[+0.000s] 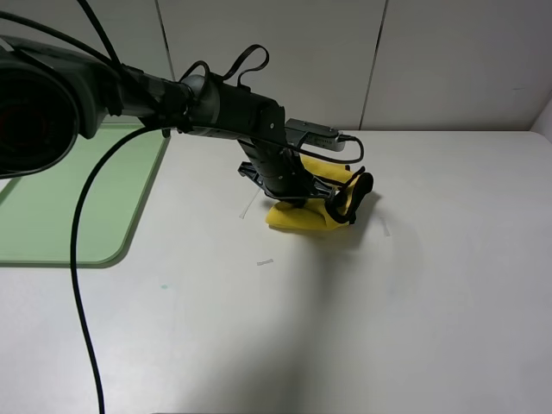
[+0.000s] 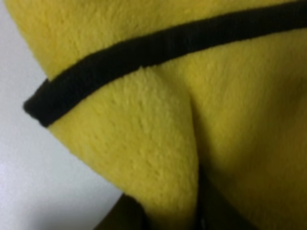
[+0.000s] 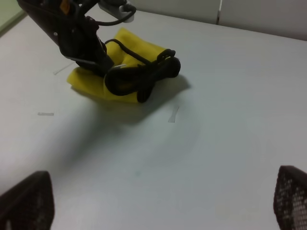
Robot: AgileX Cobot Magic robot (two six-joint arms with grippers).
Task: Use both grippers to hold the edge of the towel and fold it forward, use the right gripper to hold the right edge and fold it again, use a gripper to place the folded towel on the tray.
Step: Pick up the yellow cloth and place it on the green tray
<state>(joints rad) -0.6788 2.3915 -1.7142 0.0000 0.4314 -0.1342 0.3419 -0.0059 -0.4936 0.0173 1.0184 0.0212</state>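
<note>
My left gripper is going to release the yellow towel on the pale green tray's back half (image 1: 103,174), beside the tray's rim on the table side.
The yellow towel (image 1: 304,216) lies folded and bunched on the white table near the middle; it also shows in the right wrist view (image 3: 91,86). The left gripper (image 1: 297,191) reaches across from the left and comes down onto it. In the left wrist view the yellow cloth (image 2: 144,134) fills the frame and narrows into a pinched fold between dark jaws, with the edge of the towel (image 2: 144,52) running across. The right gripper (image 3: 158,199) is open and empty, high over bare table, apart from the towel. The pale green tray (image 1: 52,216) lies at the far left.
The left arm's black cable (image 1: 82,259) hangs across the table's left part, and a loop (image 1: 355,197) of dark trim shows on the towel. A small tape mark (image 1: 265,261) lies in front of the towel. A wall (image 1: 345,52) stands behind the table.
</note>
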